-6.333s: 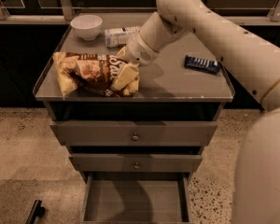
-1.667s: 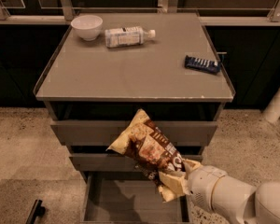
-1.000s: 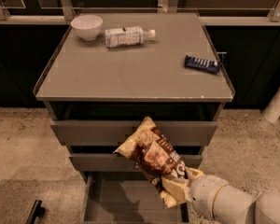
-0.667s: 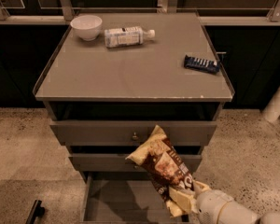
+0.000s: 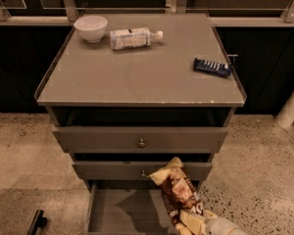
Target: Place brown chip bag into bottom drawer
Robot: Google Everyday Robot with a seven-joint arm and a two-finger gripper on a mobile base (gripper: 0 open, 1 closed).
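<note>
I should drop the brown chip bag against the bottom drawer's side nearest the white arm (image 5: pixel 185 211).
The brown chip bag (image 5: pixel 180 192) stands tilted over the right side of the open bottom drawer (image 5: pixel 112 212), its pale yellow top end in front of the middle drawer. My gripper (image 5: pixel 198 224) is at the bottom edge of the view, shut on the bag's lower end. The white arm (image 5: pixel 225 227) runs off the frame at the bottom right. The drawer's plain grey interior shows to the left of the bag.
The cabinet top (image 5: pixel 137 77) bears a white bowl (image 5: pixel 90 27), a lying water bottle (image 5: pixel 134 37) and a dark blue wrapped bar (image 5: pixel 212 66). The two upper drawers with round knobs (image 5: pixel 141 143) are shut. Speckled floor lies on both sides.
The chip bag came off the cabinet top and has been carried down in front of the drawers. Over the last second it has sunk lower and rightward toward the open bottom drawer.
</note>
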